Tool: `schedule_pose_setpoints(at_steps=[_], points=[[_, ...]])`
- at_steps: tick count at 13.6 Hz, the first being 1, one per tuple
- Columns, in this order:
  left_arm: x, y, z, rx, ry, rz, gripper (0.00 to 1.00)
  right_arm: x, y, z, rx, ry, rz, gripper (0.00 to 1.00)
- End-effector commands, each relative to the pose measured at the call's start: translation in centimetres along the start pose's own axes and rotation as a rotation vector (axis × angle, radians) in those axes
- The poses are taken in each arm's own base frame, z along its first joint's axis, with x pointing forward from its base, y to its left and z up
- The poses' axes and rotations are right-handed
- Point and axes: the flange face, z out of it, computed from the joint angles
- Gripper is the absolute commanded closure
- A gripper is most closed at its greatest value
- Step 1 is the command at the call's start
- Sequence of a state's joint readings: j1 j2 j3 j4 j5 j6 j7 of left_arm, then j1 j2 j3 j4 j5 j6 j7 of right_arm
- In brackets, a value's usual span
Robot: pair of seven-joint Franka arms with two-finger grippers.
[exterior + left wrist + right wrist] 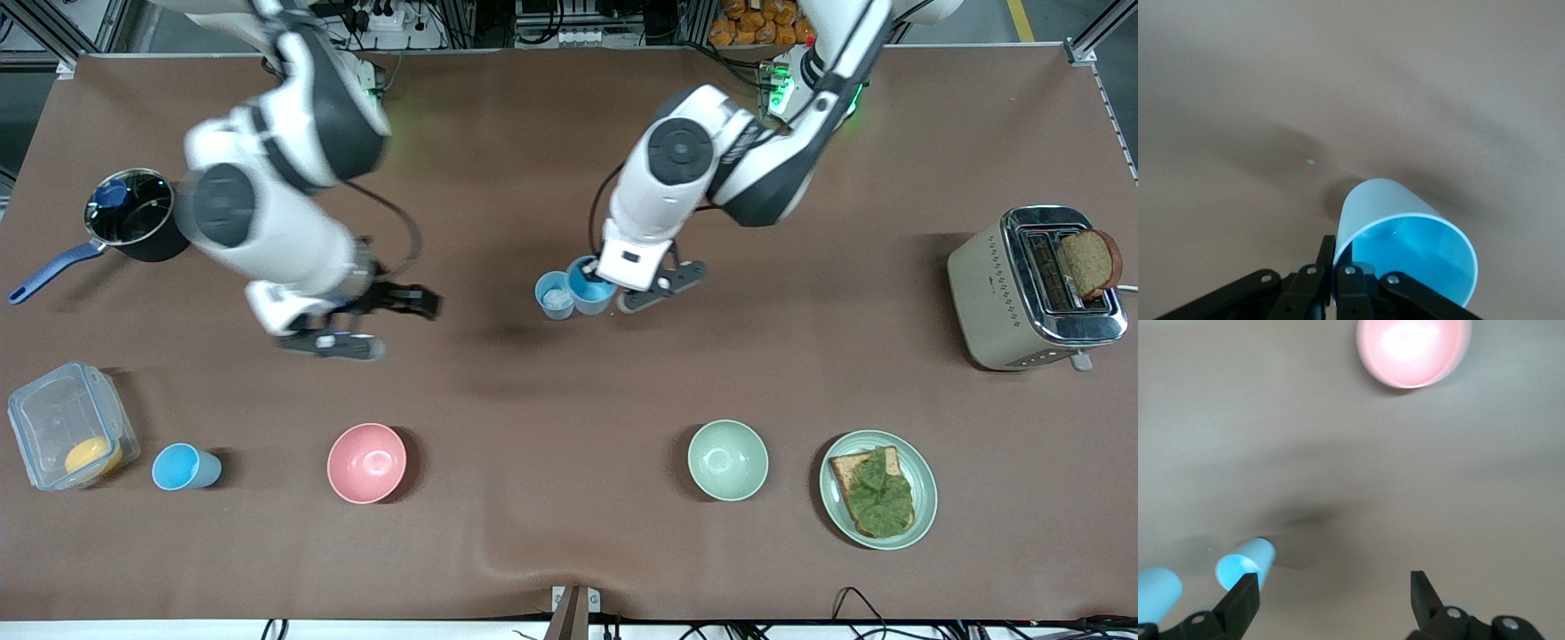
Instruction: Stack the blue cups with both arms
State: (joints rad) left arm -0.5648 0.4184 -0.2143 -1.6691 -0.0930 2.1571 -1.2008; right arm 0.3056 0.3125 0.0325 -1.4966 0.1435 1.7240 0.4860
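My left gripper is going to release the brighter sky-blue cup inside the paler blue cup (555,288) that stands in the middle of the table.
A brighter sky-blue cup (587,286) hangs over mid-table near a paler blue cup (556,295) with a whitish inside. My left gripper (606,289) is shut on the brighter cup's rim. In the left wrist view the gripper (1336,252) pinches the wall of this tilted cup (1405,243), one finger inside and one outside. The cup is held well clear of the table. My right gripper (382,324) is open and empty over bare table toward the right arm's end. In the right wrist view it (1333,590) spreads wide, with the paler cup (1245,563) off to one side.
A third blue cup (185,467) stands near the front camera beside a clear plastic box (67,427). A pink bowl (366,462), a pale green bowl (727,460) and a plate with toast (878,489) line the front. A pot (133,218) and a toaster (1036,284) stand at the ends.
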Motion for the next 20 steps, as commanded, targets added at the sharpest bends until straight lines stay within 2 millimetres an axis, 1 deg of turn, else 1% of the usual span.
schedule_pose_setpoints(at_steps=[1, 2, 3, 4, 5, 6, 7, 8, 9, 10, 11, 13, 14, 15, 16, 17, 19, 20], points=[[-1.1, 1.8, 2.1, -0.025, -0.019, -0.053, 1.0, 1.4, 5.9, -4.4, 0.015, -0.02, 0.011, 0.0], [-1.6, 2.0, 2.7, -0.02, -0.019, -0.055, 1.0, 1.4, 7.7, -6.2, 0.044, -0.003, 0.004, 0.0], [-2.4, 2.2, 3.1, -0.021, -0.017, -0.044, 1.0, 1.3, 9.8, -7.9, 0.056, 0.019, -0.033, 0.0], [-2.5, 2.2, 3.7, -0.018, -0.02, -0.046, 1.0, 0.4, 11.2, -9.6, 0.057, 0.035, -0.087, 0.0], [-2.8, 2.3, 4.4, -0.01, -0.023, -0.044, 1.0, -0.1, 14.0, -10.3, 0.055, 0.027, -0.114, 0.0], [-3.4, 2.5, 5.3, -0.008, -0.026, -0.036, 1.0, -0.7, 16.2, -11.4, 0.06, 0.037, -0.147, 0.0], [-3.5, 2.5, 6.1, -0.007, -0.027, -0.035, 1.0, -1.0, 17.9, -12.2, 0.051, 0.054, -0.172, 0.0], [-3.3, 2.6, 6.5, -0.01, -0.025, -0.036, 1.0, -1.4, 20.1, -13.4, 0.024, 0.077, -0.198, 0.0], [-3.3, 2.5, 7.1, -0.005, -0.023, -0.033, 1.0, -2.0, 21.8, -13.9, 0.009, 0.073, -0.233, 0.0], [-3.2, 2.5, 7.5, -0.001, -0.02, -0.031, 1.0, -2.7, 23.1, -14.8, 0.004, 0.086, -0.241, 0.0], [-3.1, 2.4, 8.2, 0.012, -0.014, -0.024, 1.0, -3.1, 23.6, -15.3, -0.024, 0.084, -0.239, 0.0], [-3.3, 2.3, 8.8, 0.02, -0.009, -0.014, 1.0, -4.3, 23.9, -16.6, -0.087, 0.089, -0.237, 0.0], [-3.3, 2.3, 9.0, 0.023, -0.01, -0.014, 1.0, -5.1, 24.2, -17.8, -0.104, 0.112, -0.239, 0.0], [-3.1, 2.2, 9.2, 0.026, -0.011, -0.016, 0.82, -5.7, 24.6, -18.4, -0.128, 0.107, -0.243, 0.0], [-3.0, 2.2, 9.3, 0.026, -0.013, -0.02, 0.01, -6.0, 25.1, -19.1, -0.137, 0.104, -0.247, 0.0], [-3.2, 2.3, 9.0, 0.023, -0.011, -0.018, 0.0, -6.1, 25.2, -19.6, -0.14, 0.114, -0.246, 0.0], [-2.6, 2.3, 8.0, 0.011, -0.002, -0.02, 0.0, -5.9, 25.3, -19.5, -0.142, 0.113, -0.249, 0.0], [-2.2, 2.3, 6.7, -0.003, 0.009, -0.022, 0.0, -5.9, 25.2, -19.5, -0.142, 0.113, -0.249, 0.0]])
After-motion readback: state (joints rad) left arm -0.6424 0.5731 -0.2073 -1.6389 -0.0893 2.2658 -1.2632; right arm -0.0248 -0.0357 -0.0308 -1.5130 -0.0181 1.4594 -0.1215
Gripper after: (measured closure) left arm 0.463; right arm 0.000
